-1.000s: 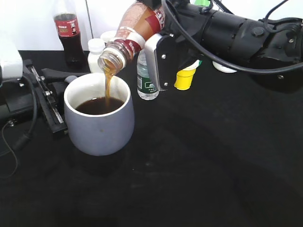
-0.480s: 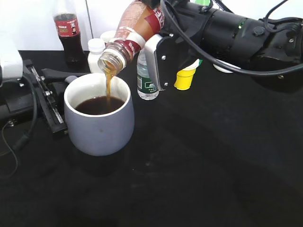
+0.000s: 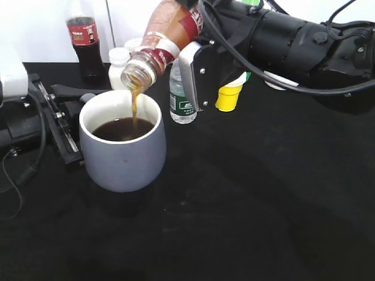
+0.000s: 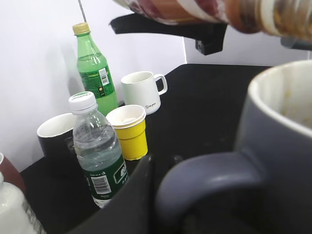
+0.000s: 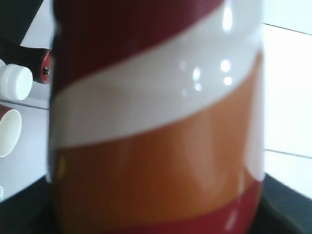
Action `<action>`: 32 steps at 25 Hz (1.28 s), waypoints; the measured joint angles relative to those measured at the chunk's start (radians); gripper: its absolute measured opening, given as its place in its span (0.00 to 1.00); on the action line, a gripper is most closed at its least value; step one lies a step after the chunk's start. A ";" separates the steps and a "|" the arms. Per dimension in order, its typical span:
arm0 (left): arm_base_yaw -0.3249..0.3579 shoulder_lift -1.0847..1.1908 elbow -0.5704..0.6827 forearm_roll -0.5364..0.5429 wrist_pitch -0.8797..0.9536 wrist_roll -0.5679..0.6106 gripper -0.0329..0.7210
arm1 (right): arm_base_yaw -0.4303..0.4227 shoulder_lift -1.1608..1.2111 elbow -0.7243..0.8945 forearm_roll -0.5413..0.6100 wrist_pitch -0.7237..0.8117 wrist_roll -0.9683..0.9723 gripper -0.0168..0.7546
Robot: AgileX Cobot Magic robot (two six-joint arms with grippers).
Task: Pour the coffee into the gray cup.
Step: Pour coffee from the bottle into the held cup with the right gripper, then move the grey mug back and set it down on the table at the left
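I will use my left gripper to set the gray cup down on the black table [image 3: 80, 111] in front of the cola bottle.
The gray cup [image 3: 126, 161] is held up at the left above the black table by my left gripper and holds dark coffee. The coffee bottle [image 3: 170, 32], brown with a red and white label, is tilted mouth-down over the cup. A thin stream of coffee [image 3: 134, 102] falls from it into the cup. My right gripper [image 3: 196, 64] is shut on the bottle's body, which fills the right wrist view [image 5: 156, 122]. My left gripper [image 3: 87, 99] is at the cup's handle [image 4: 209, 175]. One finger [image 4: 136, 195] presses beside the handle; the other finger is hidden.
A cola bottle [image 3: 85, 41] and a white bottle [image 3: 119, 61] stand behind the cup. A water bottle [image 3: 181, 96] and a yellow cup [image 3: 228, 96] stand under the right arm. A green bottle [image 4: 95, 68], a white mug [image 4: 141, 90] and a black mug [image 4: 56, 139] stand further back.
The bottle has risen slightly and tipped a little more. Coffee keeps running into the cup. The cup and the left gripper have not moved.
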 joint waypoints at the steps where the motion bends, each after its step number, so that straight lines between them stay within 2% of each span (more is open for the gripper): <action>1: 0.000 0.000 0.000 -0.008 0.000 0.000 0.12 | 0.000 0.000 0.000 0.000 0.000 0.037 0.69; 4: 0.000 0.000 0.000 -0.063 -0.029 0.000 0.12 | 0.000 0.000 0.000 0.000 -0.001 0.216 0.69; 6: 0.000 0.000 0.000 -0.094 -0.032 0.000 0.12 | 0.000 0.000 0.000 0.000 -0.001 0.404 0.69; 12: 0.000 0.000 0.000 -0.153 -0.022 0.003 0.12 | 0.000 0.000 0.000 0.001 -0.002 1.276 0.69; 14: 0.000 0.000 0.001 -0.236 0.040 0.021 0.12 | 0.000 0.000 0.000 0.000 -0.005 1.520 0.69; 17: 0.029 0.001 0.001 -0.389 0.068 0.109 0.12 | 0.000 0.000 0.000 0.001 -0.008 1.581 0.69; 21: 0.195 0.011 0.001 -0.551 0.057 0.174 0.12 | 0.000 0.000 0.000 0.039 -0.008 1.585 0.69; 24: 0.295 0.124 -0.004 -0.641 -0.076 0.188 0.12 | 0.000 0.000 0.000 0.049 -0.008 1.585 0.69; 27: 0.303 0.303 -0.087 -0.648 -0.076 0.193 0.12 | 0.000 0.000 0.000 0.050 -0.008 1.585 0.69; 32: 0.304 0.584 -0.315 -0.647 -0.076 0.195 0.12 | 0.000 0.000 0.000 0.053 -0.008 1.585 0.69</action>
